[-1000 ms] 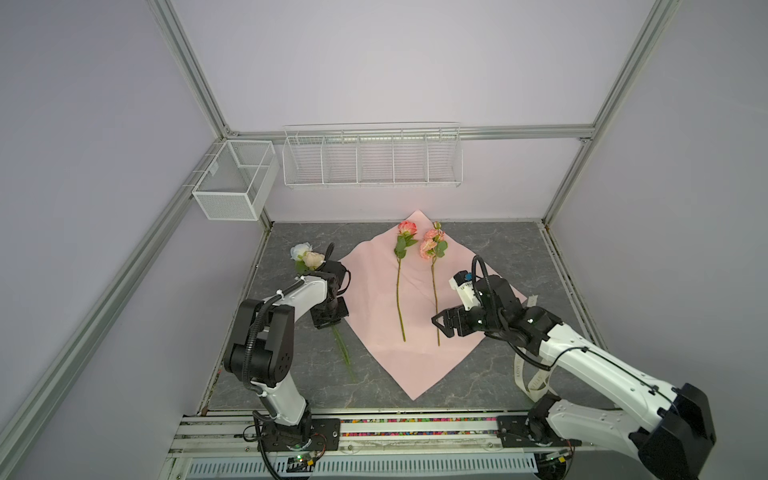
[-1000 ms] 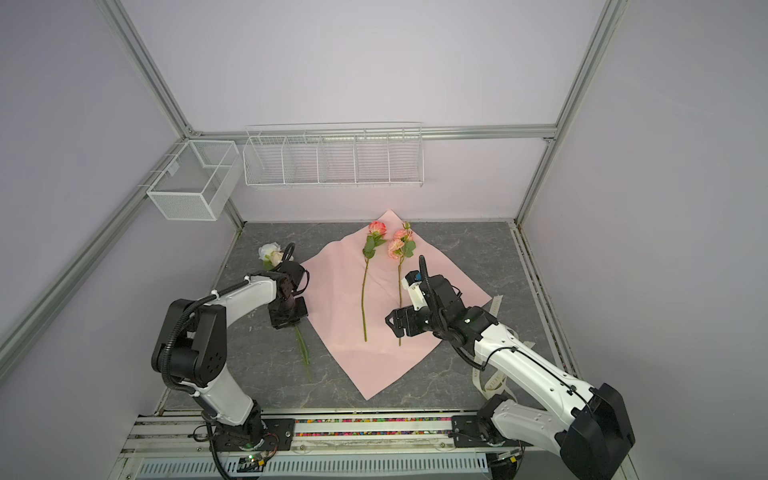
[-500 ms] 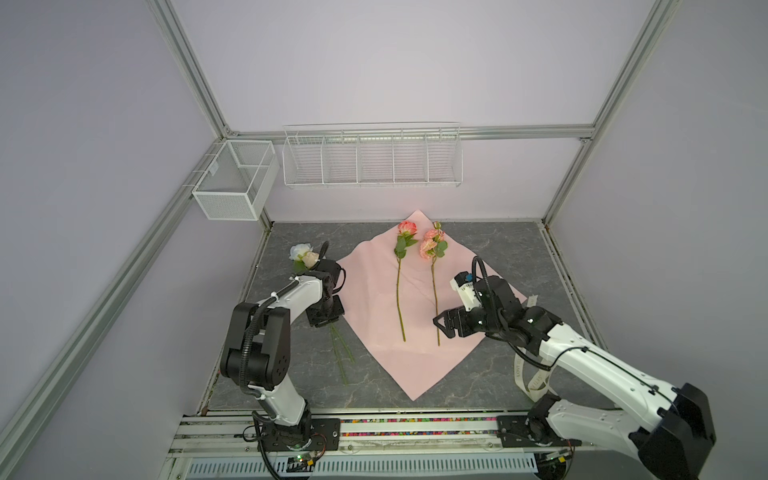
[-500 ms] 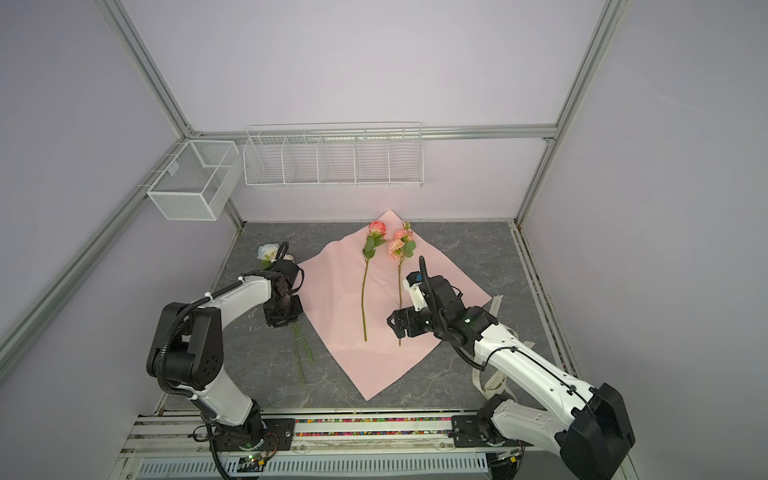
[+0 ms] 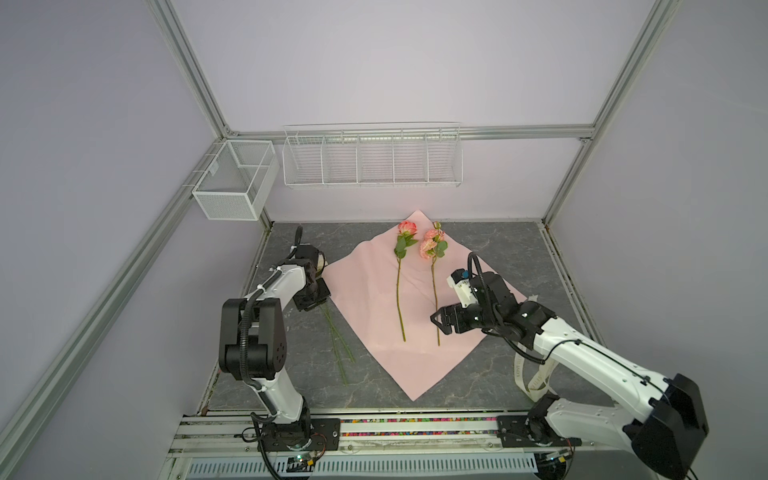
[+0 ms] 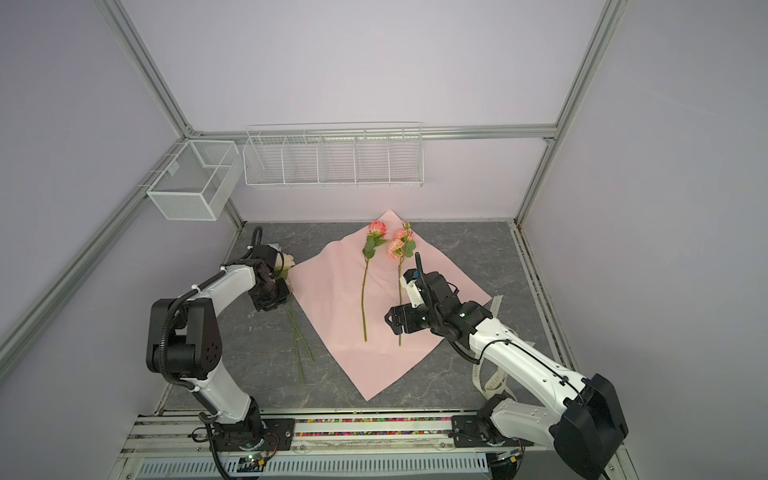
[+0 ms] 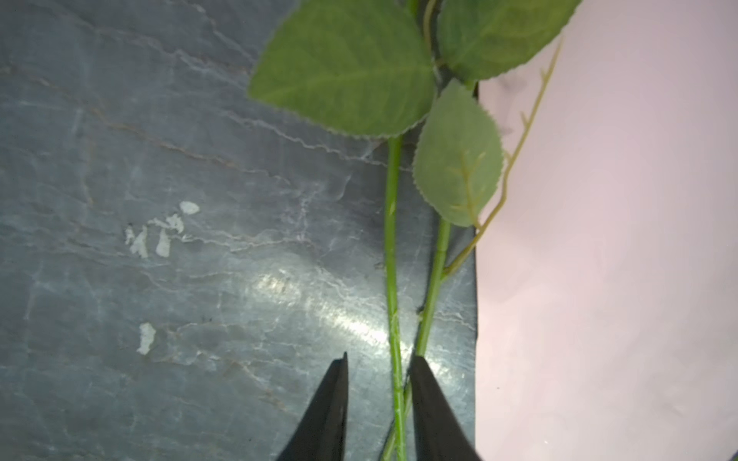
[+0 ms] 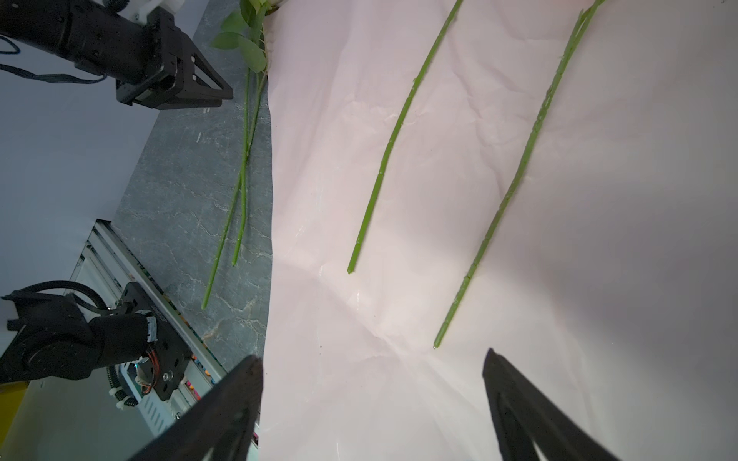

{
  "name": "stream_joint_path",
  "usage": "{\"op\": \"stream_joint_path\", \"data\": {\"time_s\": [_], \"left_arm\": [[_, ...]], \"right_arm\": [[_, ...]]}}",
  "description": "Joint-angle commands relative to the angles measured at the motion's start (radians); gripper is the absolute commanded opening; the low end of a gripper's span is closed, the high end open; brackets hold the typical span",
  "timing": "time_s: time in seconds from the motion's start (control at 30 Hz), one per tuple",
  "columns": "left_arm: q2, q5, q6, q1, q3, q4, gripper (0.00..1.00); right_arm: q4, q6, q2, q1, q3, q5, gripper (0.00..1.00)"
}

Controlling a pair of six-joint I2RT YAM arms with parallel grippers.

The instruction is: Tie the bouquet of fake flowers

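The stems cross below the fingertips of my left gripper, so next I pinch only the stem farther from the pink paper (image 7: 392, 299) with it and lift that stem clear first.
The fake flowers lie apart, not bunched. A pink rose (image 5: 407, 227) and a peach spray (image 5: 432, 246) rest on the pink paper (image 5: 374, 291), stems toward me. Two more stems (image 5: 338, 345) (image 7: 391, 259) lie on the grey table beside the paper's left edge, with cream blooms (image 6: 286, 262) behind the left arm. My left gripper (image 5: 321, 305) (image 7: 379, 356) sits low over these two stems, jaws slightly parted, the stems on the table below the fingertips. My right gripper (image 5: 436, 324) (image 8: 371, 355) hovers wide open over the paper by the spray's stem end (image 8: 437, 343), holding nothing.
A cream printed ribbon (image 5: 536, 374) lies under the right arm near the table's right front. White wire baskets (image 5: 372, 156) (image 5: 232, 183) hang on the back and left walls. The rail (image 5: 374, 428) with both arm bases runs along the front.
The left gripper's jaws have parted and released the two stems, which now lie on the table. That gripper has shifted a little left. The right arm has moved slightly.
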Motion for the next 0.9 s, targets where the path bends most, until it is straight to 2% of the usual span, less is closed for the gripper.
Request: {"op": "stream_joint_path", "data": {"time_s": [0.0,0.3,0.43,0.53,0.73,0.87], "left_arm": [[0.058,0.019,0.019,0.01,0.047,-0.005,0.28],[0.13,0.023,0.017,0.01,0.062,0.012,0.25],[0.146,0.012,0.025,0.012,0.053,0.015,0.2],[0.146,0.005,0.037,0.012,0.046,0.002,0.12],[0.09,-0.045,0.056,0.012,0.016,-0.026,0.0],[0.004,-0.099,0.053,0.012,-0.007,-0.056,0.0]], "right_arm": [[0.018,0.012,0.026,-0.004,0.031,-0.014,0.89],[0.051,0.023,0.06,-0.001,0.058,-0.045,0.89],[0.052,0.023,0.068,-0.002,0.065,-0.047,0.89],[0.047,0.027,0.068,-0.002,0.067,-0.041,0.89],[0.04,0.027,0.057,-0.003,0.065,-0.027,0.89],[0.035,0.02,0.046,-0.001,0.065,-0.017,0.89]]}}
